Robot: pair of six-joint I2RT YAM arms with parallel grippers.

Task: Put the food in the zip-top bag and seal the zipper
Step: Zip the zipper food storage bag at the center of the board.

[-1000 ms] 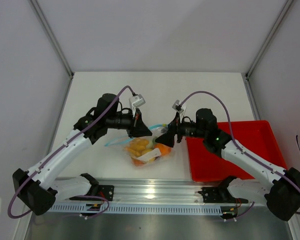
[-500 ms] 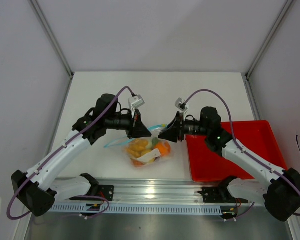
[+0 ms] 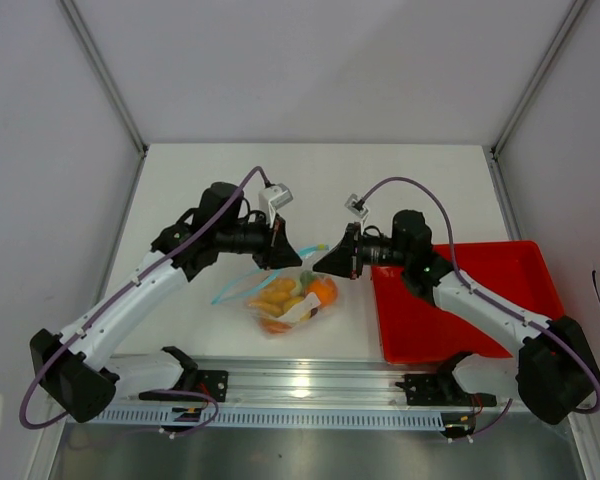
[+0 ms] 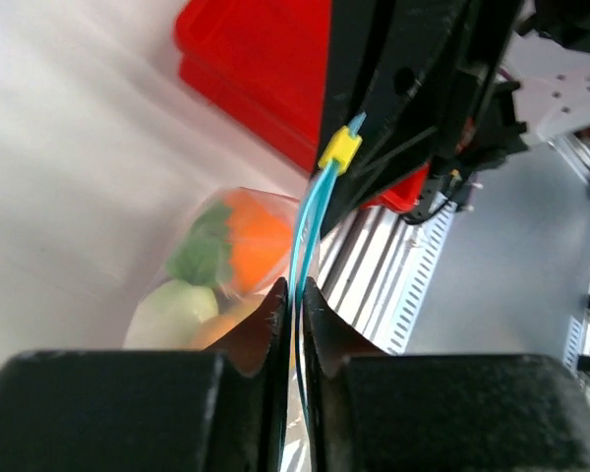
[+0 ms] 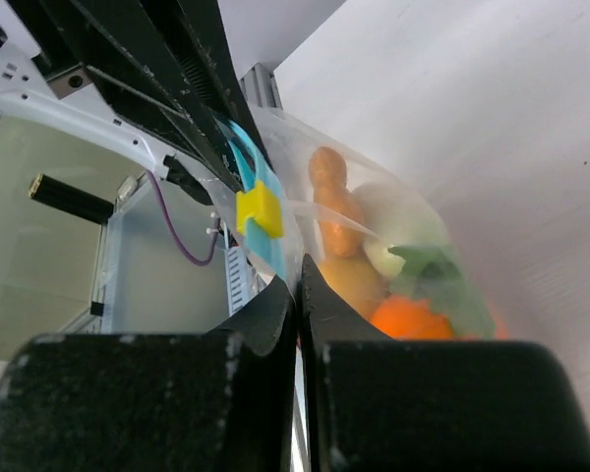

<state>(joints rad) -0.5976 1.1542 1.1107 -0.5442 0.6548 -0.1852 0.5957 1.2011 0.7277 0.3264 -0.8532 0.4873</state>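
The light-blue zipper is in my left gripper short of the yellow clip, so I should open it and grip the yellow clip itself [image 4: 340,149] before sealing the bag.
The clear zip-top bag [image 3: 280,300] hangs between my two grippers, low over the table, with the food [image 3: 321,291] inside it: orange, yellow and pale green pieces. Its light-blue zipper [image 4: 310,216] runs straight between the pads of my left gripper [image 4: 293,287], which is shut on it with only a hairline gap. A yellow clip [image 4: 340,149] sits on the strip's far end. My right gripper [image 5: 297,285] is shut on the bag's top edge just below that yellow clip [image 5: 260,209], with the food [image 5: 339,211] showing through the plastic. From above, the left gripper [image 3: 293,258] and right gripper [image 3: 325,262] nearly touch.
A red tray [image 3: 480,300] lies on the table to the right, under the right forearm. The aluminium rail with the arm bases [image 3: 300,385] runs along the near edge. White walls close in the table on three sides.
The right gripper has shut on the bag's top edge and shifted slightly left. The left jaws have eased a hair. The bag has stayed almost in place.
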